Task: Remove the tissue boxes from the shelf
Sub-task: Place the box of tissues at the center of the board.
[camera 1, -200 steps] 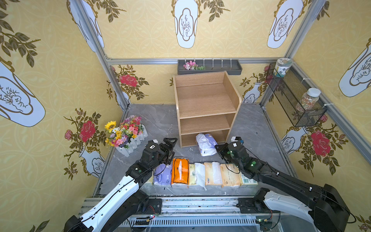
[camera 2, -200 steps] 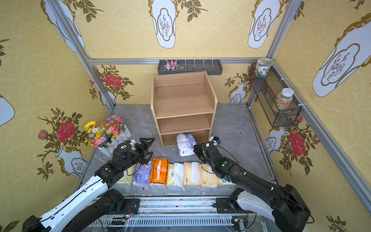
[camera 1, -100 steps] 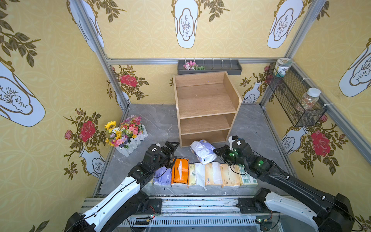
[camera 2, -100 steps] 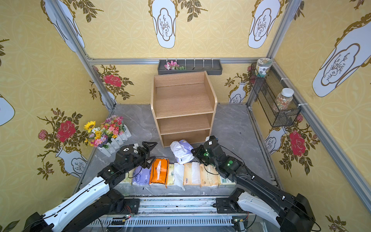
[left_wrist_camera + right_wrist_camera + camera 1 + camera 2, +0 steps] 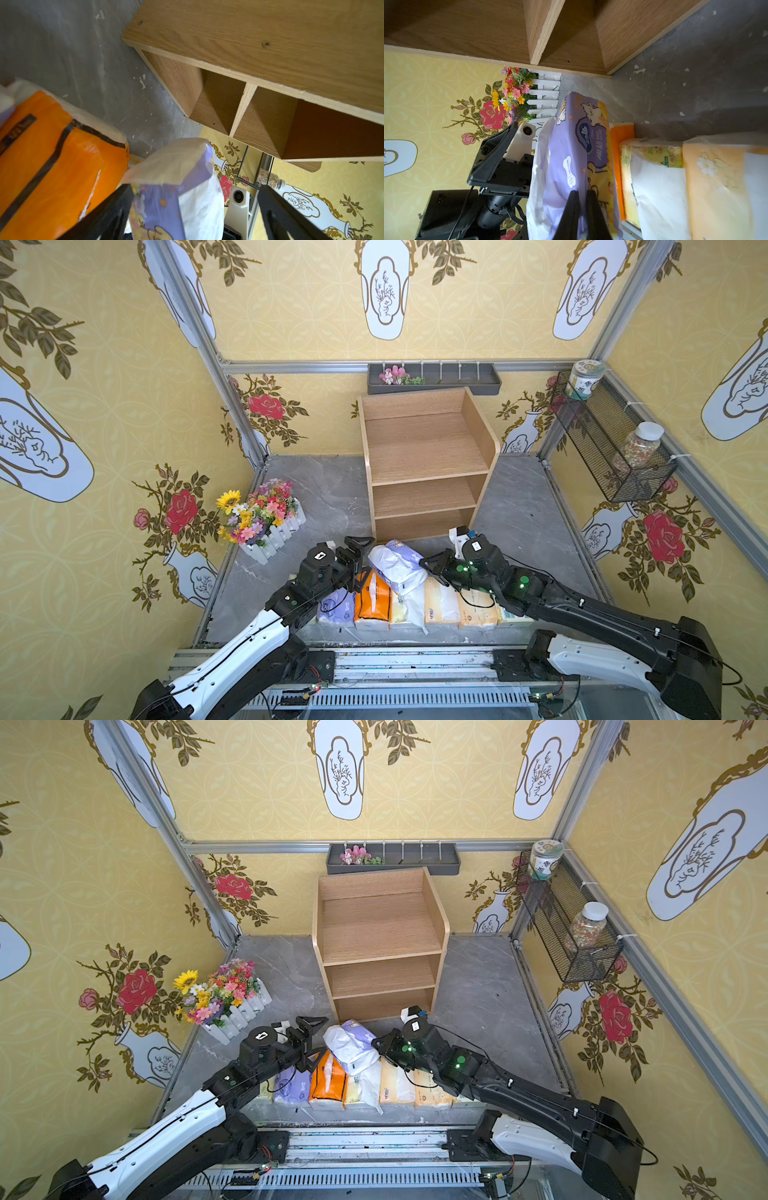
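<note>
The lavender tissue pack, now hanging above a row of tissue boxes, will be released by my right gripper, and it will go on the grey floor [image 5: 341,545] between the planter and the shelf.
The wooden shelf [image 5: 424,456] [image 5: 378,936] stands with all its tiers bare. My right gripper [image 5: 428,566] [image 5: 582,194] is shut on the wrapper of a lavender tissue pack [image 5: 395,562] [image 5: 577,145], which hangs above a row of tissue boxes on the floor's front edge. That row holds another lavender pack [image 5: 334,605], an orange one [image 5: 372,597] [image 5: 52,155] and cream ones [image 5: 440,601]. My left gripper [image 5: 360,560] [image 5: 195,193] is open at the held pack's [image 5: 172,187] far end, which shows between its fingers.
A white fence planter of flowers [image 5: 266,518] sits on the grey floor to the left. A dark grey tray [image 5: 432,377] hangs on the back wall behind the shelf. A black wire basket [image 5: 611,448] with jars hangs on the right wall.
My right gripper has carried the lavender pack from in front of the shelf's bottom tier leftward and toward the front, over the row. My left gripper has shifted toward it, still open.
</note>
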`<state>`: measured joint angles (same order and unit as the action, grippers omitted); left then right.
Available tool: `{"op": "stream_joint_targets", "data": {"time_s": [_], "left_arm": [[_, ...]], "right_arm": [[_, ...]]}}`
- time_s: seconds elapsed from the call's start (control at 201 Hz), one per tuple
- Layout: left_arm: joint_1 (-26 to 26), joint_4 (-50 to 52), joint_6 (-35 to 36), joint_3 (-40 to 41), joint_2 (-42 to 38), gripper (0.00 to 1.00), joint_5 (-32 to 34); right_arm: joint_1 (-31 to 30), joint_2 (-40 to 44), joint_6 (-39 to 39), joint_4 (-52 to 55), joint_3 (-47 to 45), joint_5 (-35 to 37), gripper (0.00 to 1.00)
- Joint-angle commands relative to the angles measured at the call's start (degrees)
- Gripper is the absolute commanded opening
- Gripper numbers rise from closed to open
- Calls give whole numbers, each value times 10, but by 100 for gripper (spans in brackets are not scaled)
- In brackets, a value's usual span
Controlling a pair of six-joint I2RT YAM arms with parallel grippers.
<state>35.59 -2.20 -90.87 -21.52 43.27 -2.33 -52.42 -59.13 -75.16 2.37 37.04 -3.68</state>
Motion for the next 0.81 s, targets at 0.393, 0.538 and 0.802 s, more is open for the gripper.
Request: {"op": "stream_joint_targets", "data": {"time_s": [0.393, 0.538, 0.802], "left_arm": [[6, 124, -38, -19, -57, 100, 94], [5, 312, -8, -93, -90, 100, 208], [-27, 465, 97, -201, -92, 100, 329]], "right_arm": [[-55, -56, -36, -104, 24, 117, 0], [-113, -101, -54, -123, 44, 192, 0], [-203, -254, -62, -221, 123, 337, 0]]}}
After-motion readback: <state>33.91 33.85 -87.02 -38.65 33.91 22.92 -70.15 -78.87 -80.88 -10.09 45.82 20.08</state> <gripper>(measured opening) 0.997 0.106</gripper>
